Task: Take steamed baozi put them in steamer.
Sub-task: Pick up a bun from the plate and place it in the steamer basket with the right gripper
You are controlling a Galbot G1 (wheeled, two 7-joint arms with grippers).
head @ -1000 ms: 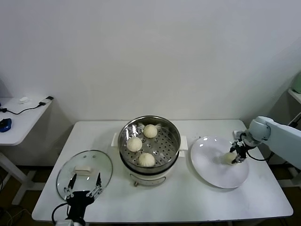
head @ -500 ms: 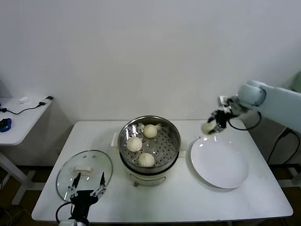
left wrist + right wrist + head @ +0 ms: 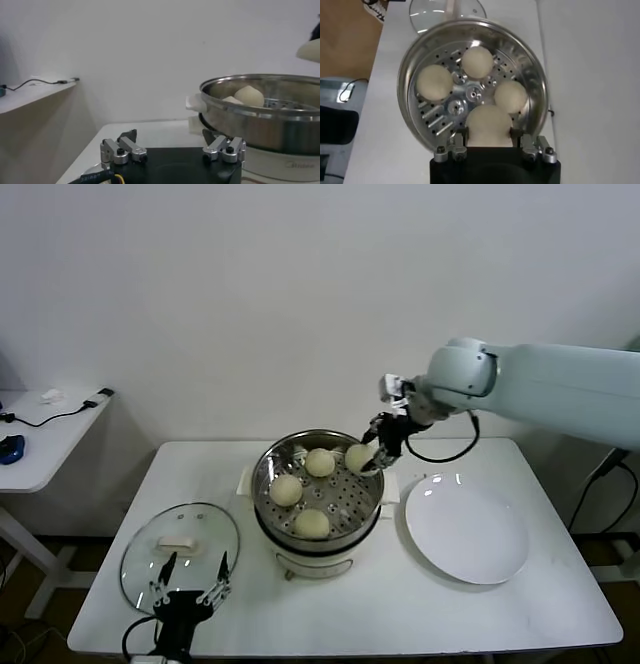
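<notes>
My right gripper is to let go of the baozi on the bare steamer's bottom nearest the white plate (image 3: 351, 491) (image 3: 469, 125), which will complete the ring.
The shiny steel steamer (image 3: 290, 446) sits on a cream electric pot at the table's middle. Three cream-white baozi lie on its perforated floor (image 3: 320, 462) (image 3: 286, 489) (image 3: 312, 524). My right gripper (image 3: 367, 456) is shut on a fourth baozi (image 3: 359, 458) and holds it just above the steamer's right rim. In the right wrist view the held baozi (image 3: 488, 125) sits between the fingers over the steamer (image 3: 420, 60), with three baozi below. My left gripper (image 3: 188, 580) is open and empty at the table's front left, beside the glass lid.
A round glass lid (image 3: 205, 529) with a cream handle lies on the table at the front left. A flat white plate (image 3: 467, 528) lies bare to the right of the steamer. A small side table (image 3: 40, 434) stands at the far left.
My right gripper lifted the baozi off the white plate, carried it left, and now holds it over the steamer's right rim. The plate is now bare. The left gripper barely moved.
</notes>
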